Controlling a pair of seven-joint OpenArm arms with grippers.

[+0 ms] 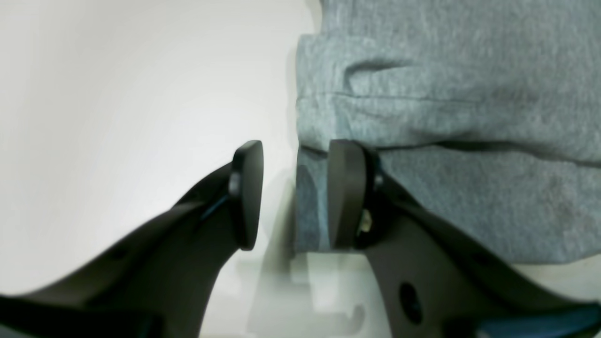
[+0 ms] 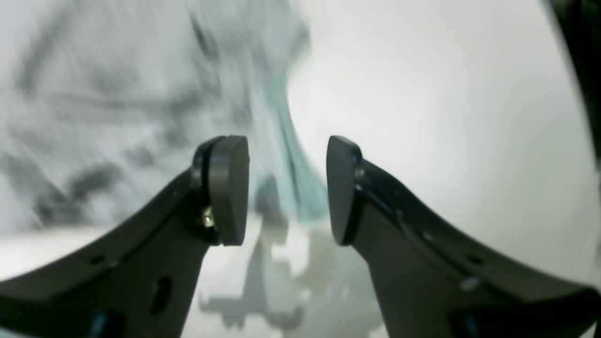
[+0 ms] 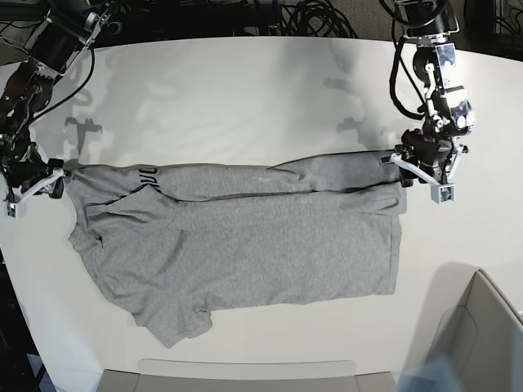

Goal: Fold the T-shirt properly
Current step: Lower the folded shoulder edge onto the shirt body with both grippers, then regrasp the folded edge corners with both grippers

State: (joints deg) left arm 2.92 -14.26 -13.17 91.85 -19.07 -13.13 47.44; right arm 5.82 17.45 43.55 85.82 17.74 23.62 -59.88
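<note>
The robot's right gripper needs to close on the near corner (image 3: pixel 77 173) (image 2: pixel 310 206) of the grey T-shirt, at the end of the folded piece that is closest to the black lettering.
The heather-grey T-shirt (image 3: pixel 245 245) lies spread across the white table (image 3: pixel 245 98). Its upper edge is folded down in a long band, and a bit of black lettering (image 3: pixel 145 175) shows near the left end. My left gripper (image 3: pixel 418 167) stands at the shirt's right end. In the left wrist view it (image 1: pixel 296 192) is open, with the T-shirt (image 1: pixel 469 94) edge lying loose in the gap against one pad. My right gripper (image 3: pixel 37 186) is at the shirt's left end. It (image 2: pixel 286 188) is open too, with the blurred T-shirt (image 2: pixel 117 117) just beyond the fingers.
Black cables (image 3: pixel 310 16) bunch past the table's far edge. A pale bin (image 3: pixel 482 327) stands at the near right corner. A light panel (image 3: pixel 245 371) runs along the table's front edge below the shirt.
</note>
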